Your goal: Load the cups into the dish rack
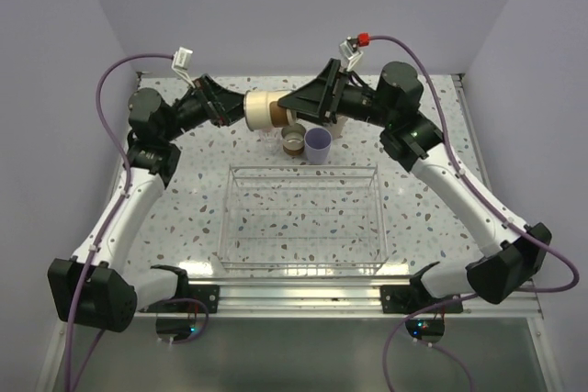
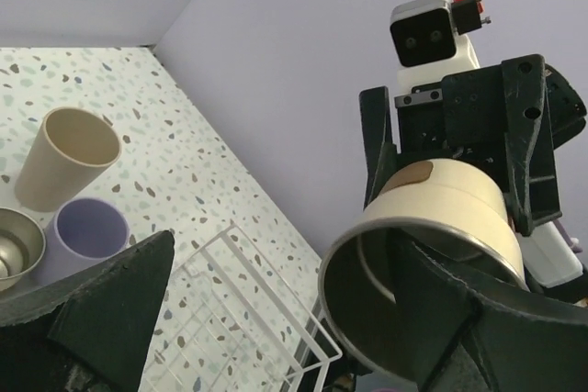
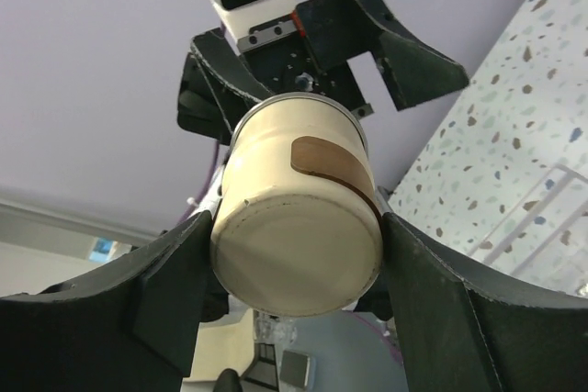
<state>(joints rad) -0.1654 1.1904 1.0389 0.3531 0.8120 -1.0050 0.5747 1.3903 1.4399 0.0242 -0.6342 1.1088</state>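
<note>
Next, I let go of the cream steel cup, now in the air above the table, with my right gripper inside the dish rack's back corner (image 1: 356,192) nearest the lavender cup.
A short steel cup (image 1: 260,111) with a cream outside and a tan patch lies on its side in the air above the back of the table. My right gripper (image 1: 290,107) is shut on the cup (image 3: 299,227), its fingers pressing both sides near the base. My left gripper (image 1: 234,109) stands open at the cup's mouth (image 2: 432,227); one finger reaches into the rim and the other is far off to the side. The dish rack (image 1: 303,170), a see-through wire basket, sits below on the table. A lavender cup (image 1: 318,145) and a steel cup (image 1: 294,141) stand just behind it.
In the left wrist view a beige cup (image 2: 69,158), the lavender cup (image 2: 87,227) and a steel cup (image 2: 16,243) stand together on the speckled table, beyond the rack's corner (image 2: 248,319). Lilac walls close in the back and sides.
</note>
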